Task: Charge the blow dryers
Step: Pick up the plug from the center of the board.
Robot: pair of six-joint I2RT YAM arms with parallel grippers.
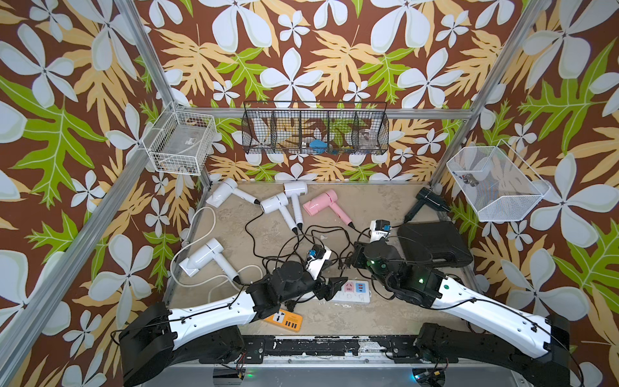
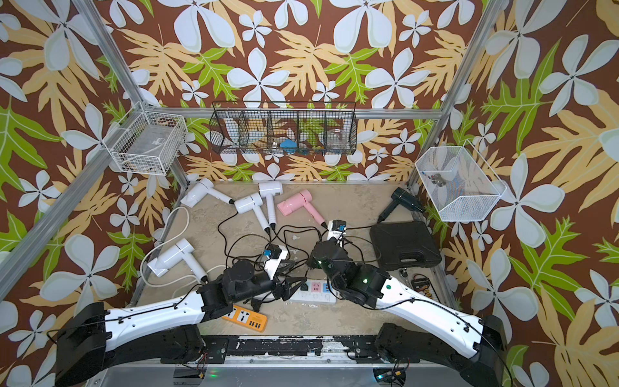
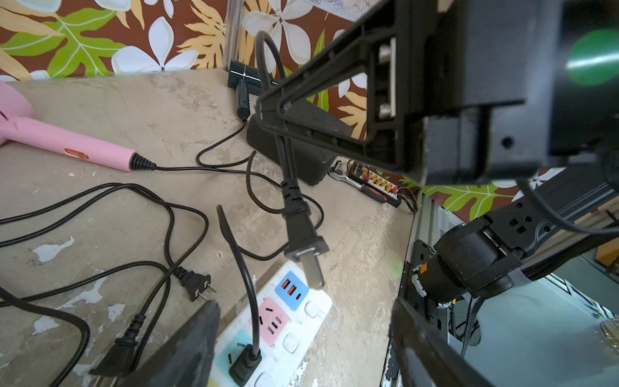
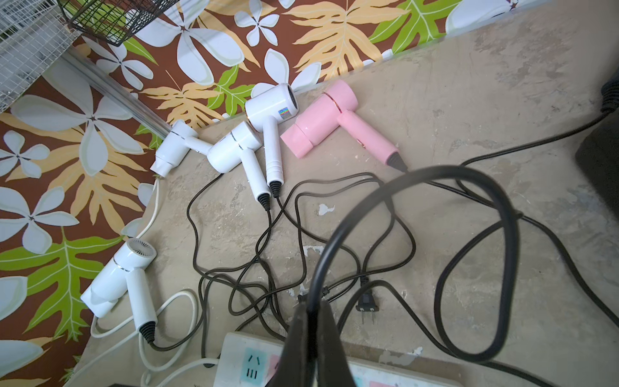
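My right gripper has the plug dangling below it on the cord, so my left gripper needs to hold the plug while my right gripper takes hold of the plug's body (image 3: 301,227).
Four white blow dryers lie on the table, three at the back left (image 1: 274,204) and one at the left (image 1: 204,256). A pink blow dryer (image 1: 320,202) and a black one (image 1: 430,197) lie at the back. My right gripper (image 4: 310,305) is shut on a black cord. Its plug (image 3: 304,241) hangs prongs down just above the white power strip (image 3: 301,321). Which dryer that cord belongs to I cannot tell. My left gripper (image 3: 304,303) stands open over the strip's left part, with nothing between its fingers. One black plug (image 3: 246,363) sits in the strip's teal socket.
Tangled black cords (image 1: 301,241) and loose plugs (image 3: 197,283) cover the table's middle. An orange power strip (image 1: 284,318) lies near the front under the left arm. A black case (image 1: 435,241) stands at the right, with tools (image 2: 422,284) in front of it. Wire baskets hang on the walls.
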